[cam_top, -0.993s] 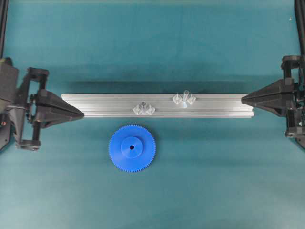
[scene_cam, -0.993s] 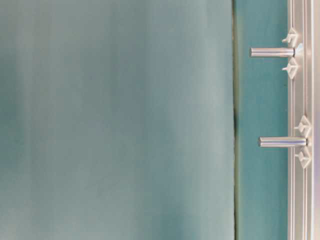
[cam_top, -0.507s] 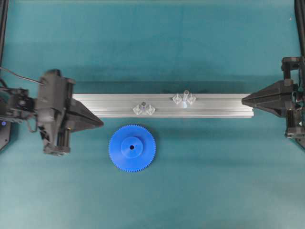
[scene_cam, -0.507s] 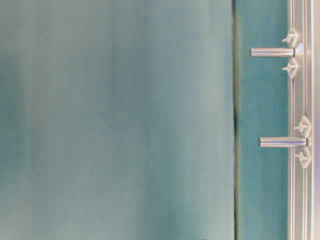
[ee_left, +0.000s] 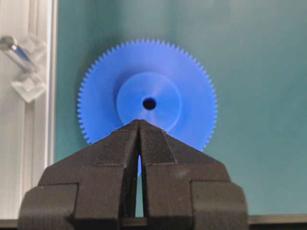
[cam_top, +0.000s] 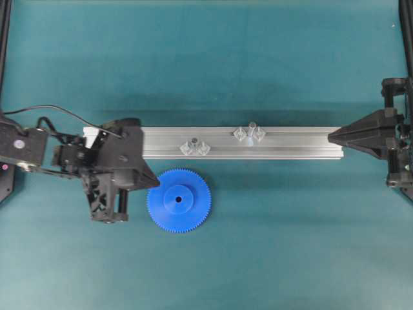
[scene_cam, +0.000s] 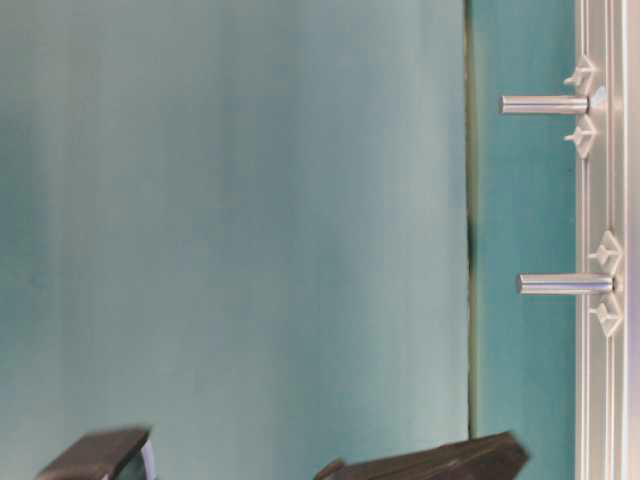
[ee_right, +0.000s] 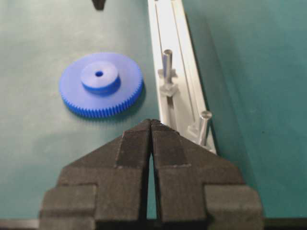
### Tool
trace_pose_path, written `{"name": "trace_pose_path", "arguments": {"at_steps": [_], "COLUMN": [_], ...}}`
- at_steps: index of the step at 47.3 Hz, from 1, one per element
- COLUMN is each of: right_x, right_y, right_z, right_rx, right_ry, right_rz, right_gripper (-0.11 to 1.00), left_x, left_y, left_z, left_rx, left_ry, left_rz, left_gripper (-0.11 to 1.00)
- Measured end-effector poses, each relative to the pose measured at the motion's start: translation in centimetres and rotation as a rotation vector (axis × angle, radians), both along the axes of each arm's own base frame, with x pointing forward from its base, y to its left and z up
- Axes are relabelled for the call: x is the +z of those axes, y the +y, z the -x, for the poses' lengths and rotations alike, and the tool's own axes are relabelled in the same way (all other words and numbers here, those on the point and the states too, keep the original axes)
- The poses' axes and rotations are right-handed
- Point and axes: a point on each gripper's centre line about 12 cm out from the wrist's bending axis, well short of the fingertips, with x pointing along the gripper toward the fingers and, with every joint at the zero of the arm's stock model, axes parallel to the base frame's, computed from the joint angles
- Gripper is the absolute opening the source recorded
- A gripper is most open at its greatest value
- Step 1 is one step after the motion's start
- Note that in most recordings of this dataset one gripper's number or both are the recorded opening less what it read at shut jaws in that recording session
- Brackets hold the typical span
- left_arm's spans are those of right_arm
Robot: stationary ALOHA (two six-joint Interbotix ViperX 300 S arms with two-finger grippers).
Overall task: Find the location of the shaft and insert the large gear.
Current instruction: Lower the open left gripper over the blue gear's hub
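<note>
The robot's left gripper should next move to the raised hub (cam_top: 178, 199) (ee_left: 149, 103) in the middle of the large gear and close there.
The large gear (cam_top: 179, 200) is a bright blue toothed disc lying flat on the teal mat in front of the rail, hub up. It also shows in the left wrist view (ee_left: 147, 96) and the right wrist view (ee_right: 100, 84). The shaft (cam_top: 251, 126) stands on the rail's far slot between two clear mounts; it also shows in the right wrist view (ee_right: 204, 127) and the table-level view (scene_cam: 545, 104). My left gripper (cam_top: 152, 180) is shut and empty, its tip (ee_left: 139, 122) over the gear's left rim. My right gripper (cam_top: 330, 135) is shut and empty at the rail's right end (ee_right: 151, 120).
A long aluminium rail (cam_top: 297, 143) lies across the middle. A pin about as long as the shaft, with a dark top (cam_top: 193, 141), stands on its near slot with clear mounts, just behind the gear; it also shows in the wrist views (ee_left: 14, 48) (ee_right: 167, 64).
My left arm has swung right from the rail's left end to the gear's left edge and now enters the table-level view. The right arm, gear and pins have not moved.
</note>
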Motion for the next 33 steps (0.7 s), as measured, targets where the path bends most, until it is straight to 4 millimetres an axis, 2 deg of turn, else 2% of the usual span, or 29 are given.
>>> {"name": "trace_pose_path", "arguments": {"at_steps": [19,33], "right_x": [-0.2,-0.5], "right_y": [0.0,0.0], "right_z": [0.1,0.4], "right_rx": [0.0,-0.008], "right_ry": [0.006,0.005], "right_rz": [-0.002,-0.027], "right_gripper": [0.0,0.0], "left_x": [-1.0,-2.3], "left_y": [-0.2,-0.4], "left_z": [-2.3,-4.2], "left_rx": [0.002,-0.002], "left_ry": [0.075,0.225], "left_rz": [-0.008,-0.031], "left_gripper": [0.0,0.0]}}
